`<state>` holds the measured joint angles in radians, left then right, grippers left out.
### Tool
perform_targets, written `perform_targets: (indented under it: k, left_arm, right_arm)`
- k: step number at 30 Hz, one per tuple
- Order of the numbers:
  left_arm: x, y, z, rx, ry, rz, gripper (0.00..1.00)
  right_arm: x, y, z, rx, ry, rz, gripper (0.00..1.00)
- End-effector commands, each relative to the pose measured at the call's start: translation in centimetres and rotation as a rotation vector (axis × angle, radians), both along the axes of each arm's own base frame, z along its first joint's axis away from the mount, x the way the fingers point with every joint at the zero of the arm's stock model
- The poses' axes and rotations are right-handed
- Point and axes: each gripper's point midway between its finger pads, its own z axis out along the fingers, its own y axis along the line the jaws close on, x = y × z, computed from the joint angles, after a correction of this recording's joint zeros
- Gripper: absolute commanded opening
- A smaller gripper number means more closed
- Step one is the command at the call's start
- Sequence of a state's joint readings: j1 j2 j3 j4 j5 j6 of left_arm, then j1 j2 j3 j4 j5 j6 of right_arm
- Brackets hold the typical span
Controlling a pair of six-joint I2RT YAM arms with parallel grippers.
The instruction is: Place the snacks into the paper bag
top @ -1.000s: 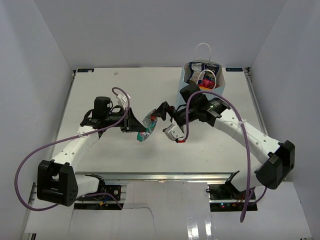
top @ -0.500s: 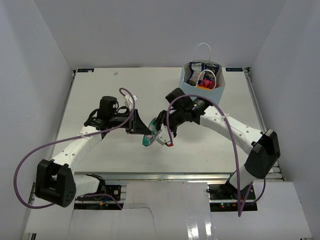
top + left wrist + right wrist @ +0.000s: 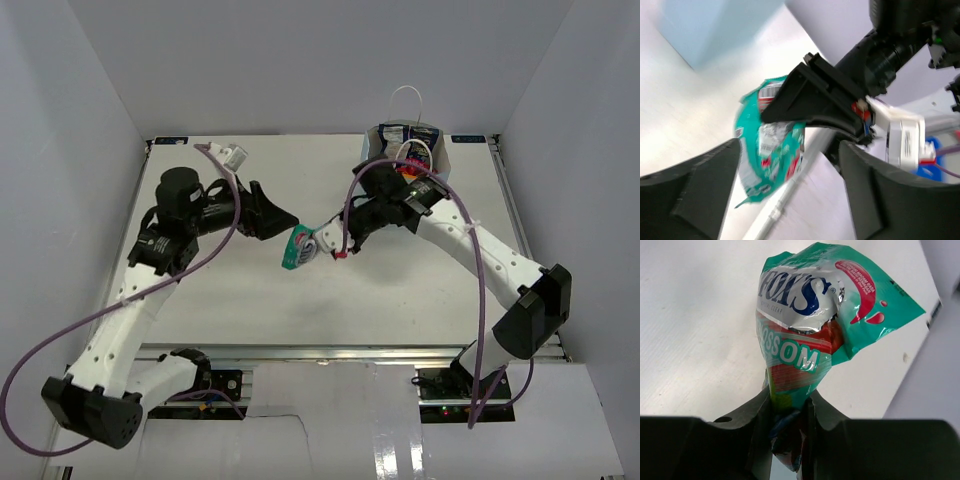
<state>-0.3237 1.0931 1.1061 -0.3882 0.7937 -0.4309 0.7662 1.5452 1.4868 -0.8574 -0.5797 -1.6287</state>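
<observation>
Next, I drop the teal snack packet from my right gripper in the paper bag (image 3: 402, 159), between the dark blue and orange packets.
A teal foil snack packet (image 3: 296, 250) hangs above the table between the two arms. My right gripper (image 3: 322, 243) is shut on its lower end, and in the right wrist view the packet (image 3: 810, 325) rises out of the pinching gripper (image 3: 788, 407). My left gripper (image 3: 283, 218) stands open just left of the packet and does not touch it. Its wrist view shows the packet (image 3: 771, 150) in front of its spread fingers (image 3: 695, 192). The light-blue paper bag (image 3: 442, 162) stands upright at the back right with several snacks (image 3: 402, 135) inside.
The white table (image 3: 200, 290) is walled in by grey panels on the left, right and back. Purple cables loop off both arms, the right one (image 3: 352, 200) arching between its wrist and the bag. A blue blur of the bag (image 3: 705, 25) fills the left wrist view's top left.
The left gripper opened, let go of the teal packet and drew back up and to the left. The right gripper closed on the packet and now carries it alone.
</observation>
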Motion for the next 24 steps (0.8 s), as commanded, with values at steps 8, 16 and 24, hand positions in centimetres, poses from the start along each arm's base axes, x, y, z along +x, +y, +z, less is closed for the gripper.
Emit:
perform_targets:
  k: [8,16,24]
  left_arm:
    - [0.9,5.8,5.4,0.022,-0.294,0.398,0.98]
    - [0.2,5.6,2.2,0.025,-0.214,0.381,0.98]
    - [-0.5,5.6,0.8,0.028,-0.184,0.372,0.98]
  right_arm:
    - [11.1,-5.9,24.5,0.699,0.209,-0.544,0.17]
    - [20.4,-15.8,27.2,0.83,0.132,-0.897,0.17]
    - [20.7,-19.9,18.0,0.638,0.167,-0.947,0.2]
